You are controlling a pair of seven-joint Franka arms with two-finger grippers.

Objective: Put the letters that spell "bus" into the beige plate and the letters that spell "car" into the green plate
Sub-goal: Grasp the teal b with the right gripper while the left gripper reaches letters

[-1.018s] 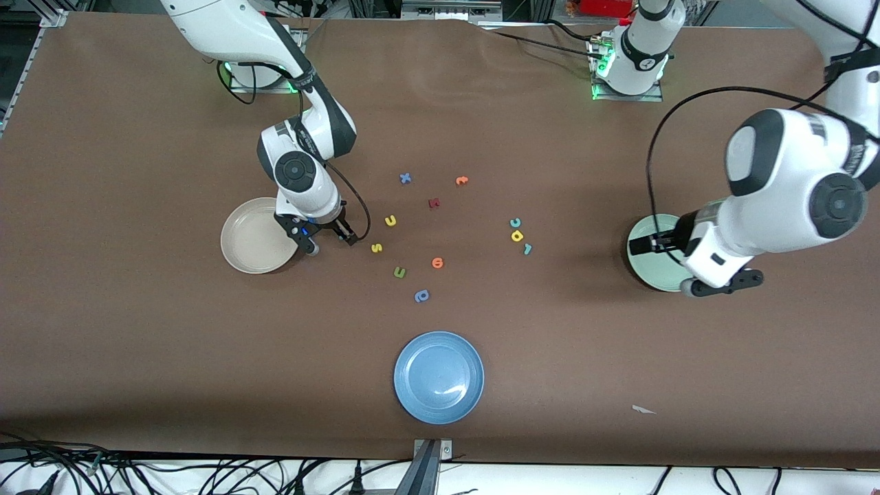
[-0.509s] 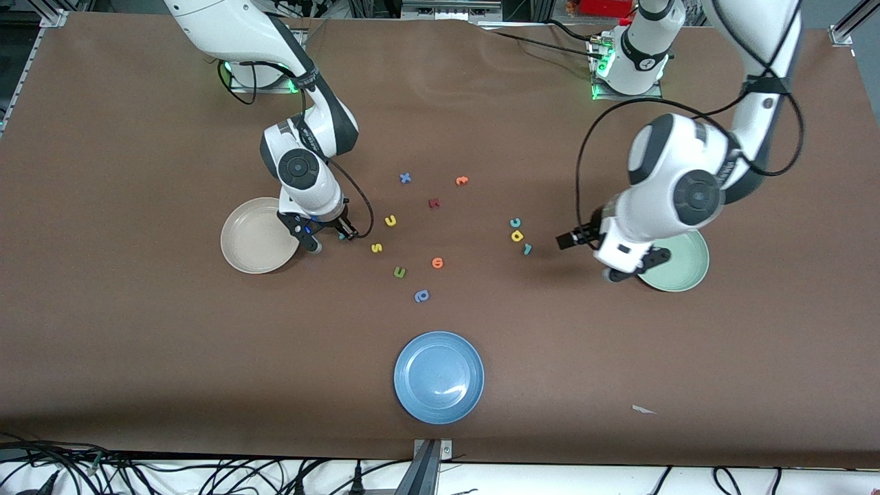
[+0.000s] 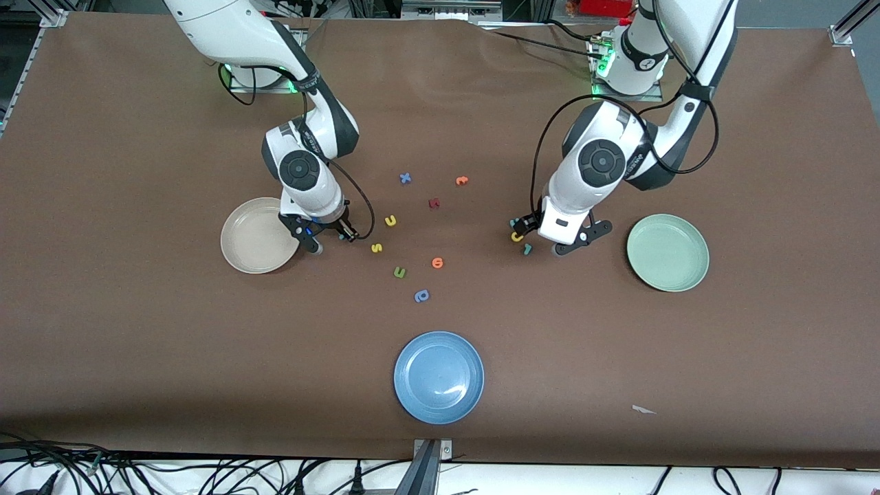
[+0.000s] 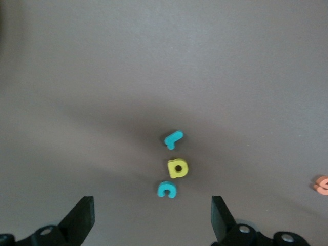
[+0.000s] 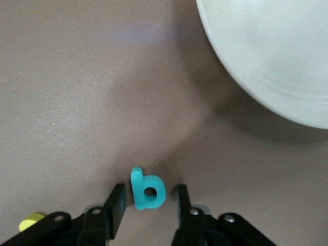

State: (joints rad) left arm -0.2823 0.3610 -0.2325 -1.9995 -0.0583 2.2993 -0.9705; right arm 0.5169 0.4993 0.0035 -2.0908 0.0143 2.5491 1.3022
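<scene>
I will close my left gripper on the outer sides of the teal c (image 3: 512, 221) (image 4: 167, 190), next to the yellow a, because the green plate needs "car".
The teal b (image 5: 147, 190) lies on the table between the fingers of my right gripper (image 5: 148, 202), with a thin gap at each side; the jaws stand narrow but open. This gripper (image 3: 333, 240) is low beside the beige plate (image 3: 251, 237). The yellow u (image 3: 390, 221) and yellow s (image 3: 376, 248) lie just toward the table's middle. My left gripper (image 3: 543, 237) hangs wide open over the teal c (image 4: 166, 189), yellow a (image 4: 178, 168) and teal r (image 4: 173, 138), holding nothing. The green plate (image 3: 667, 252) sits at the left arm's end.
A blue plate (image 3: 438, 377) lies nearest the front camera. Loose in the middle are a green u-shaped letter (image 3: 399, 273), an orange letter (image 3: 437, 262), a blue rounded letter (image 3: 421, 296), a blue x (image 3: 405, 178), another orange letter (image 3: 461, 181) and a dark red one (image 3: 434, 203).
My left arm swung from over the green plate to over the c, a and r. My right gripper's jaws narrowed around the teal b.
</scene>
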